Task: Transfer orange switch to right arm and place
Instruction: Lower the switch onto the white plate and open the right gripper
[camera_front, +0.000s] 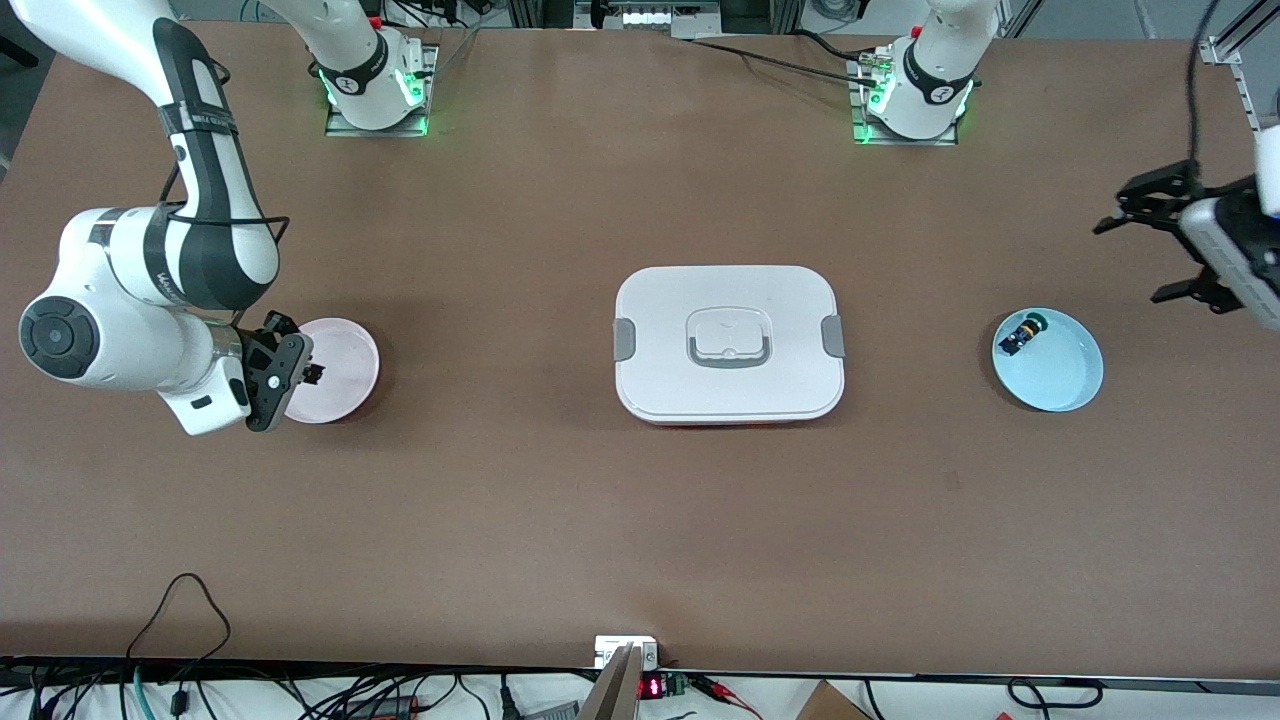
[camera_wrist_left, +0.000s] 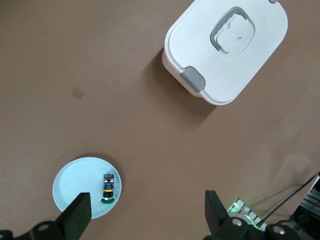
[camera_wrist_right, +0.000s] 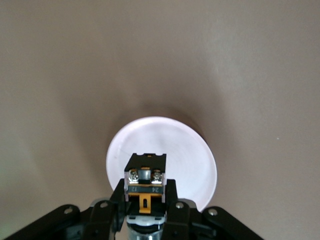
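Observation:
The robot's right gripper should set the orange switch down near the middle of the pink plate (camera_front: 325, 358) (camera_wrist_right: 148, 171). The switch is now held over that plate's edge.
My right gripper (camera_front: 306, 373) is shut on the orange switch (camera_front: 314, 373) and holds it over the edge of the pink plate (camera_front: 345, 365), at the right arm's end of the table. In the right wrist view the switch (camera_wrist_right: 145, 175) is a black block with two screws and an orange-amber part, clamped between the fingers of the right gripper (camera_wrist_right: 145, 200) above the pink plate (camera_wrist_right: 165, 142). My left gripper (camera_front: 1150, 250) is open and empty, up in the air beside the blue plate (camera_front: 1065, 380). It also shows open in the left wrist view (camera_wrist_left: 147, 215).
A small black-and-blue switch with a green cap (camera_front: 1022, 333) lies in the blue plate (camera_wrist_left: 75, 185), also seen in the left wrist view (camera_wrist_left: 108, 188). A white lidded container (camera_front: 728, 343) stands mid-table, and also shows in the left wrist view (camera_wrist_left: 227, 50).

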